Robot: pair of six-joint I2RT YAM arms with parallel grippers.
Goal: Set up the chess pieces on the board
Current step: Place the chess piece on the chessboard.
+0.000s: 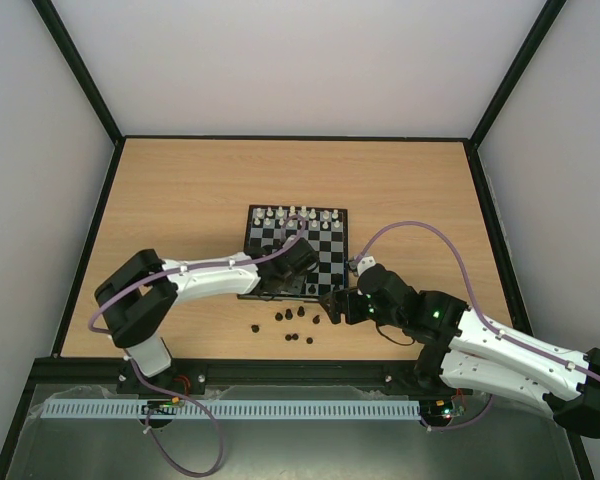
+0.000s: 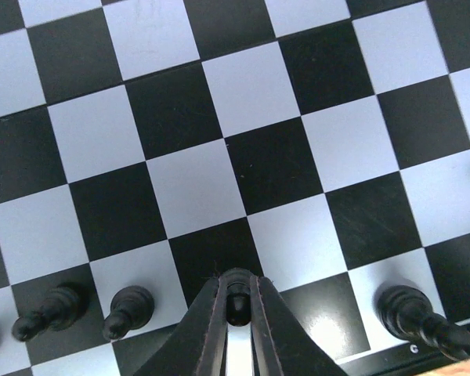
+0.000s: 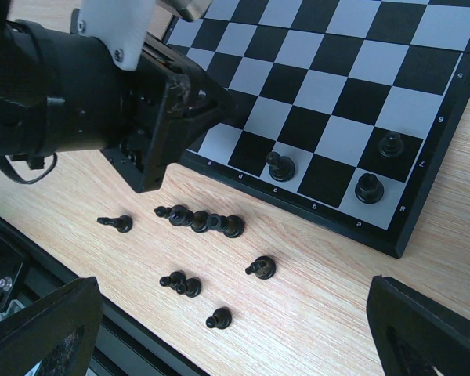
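Observation:
My right gripper should close on the top of the lone black pawn [image 1: 309, 340] [image 3: 214, 321] next to the close pair of pawns, nearest the black rail.
The board [image 1: 325, 258] lies mid-table, with white pieces [image 1: 298, 213] along its far row. My left gripper [image 2: 237, 283] is shut on a small black chess piece [image 2: 237, 305] over the board's near rows [image 2: 196, 188]. Black pieces stand beside it at left [image 2: 129, 309] and right [image 2: 415, 313]. Several black chess pieces [image 3: 204, 221] lie loose on the wood before the board's near edge [image 3: 313, 215]. My right gripper [image 3: 235, 337] is open and empty above them. Three black pieces [image 3: 369, 188] stand near the board's corner.
The left arm's gripper body [image 3: 102, 94] hangs over the board's near edge, close to the loose pieces. A black rail [image 1: 280, 372] runs along the table's near edge. Dark frame posts [image 1: 80, 70] stand at the back corners.

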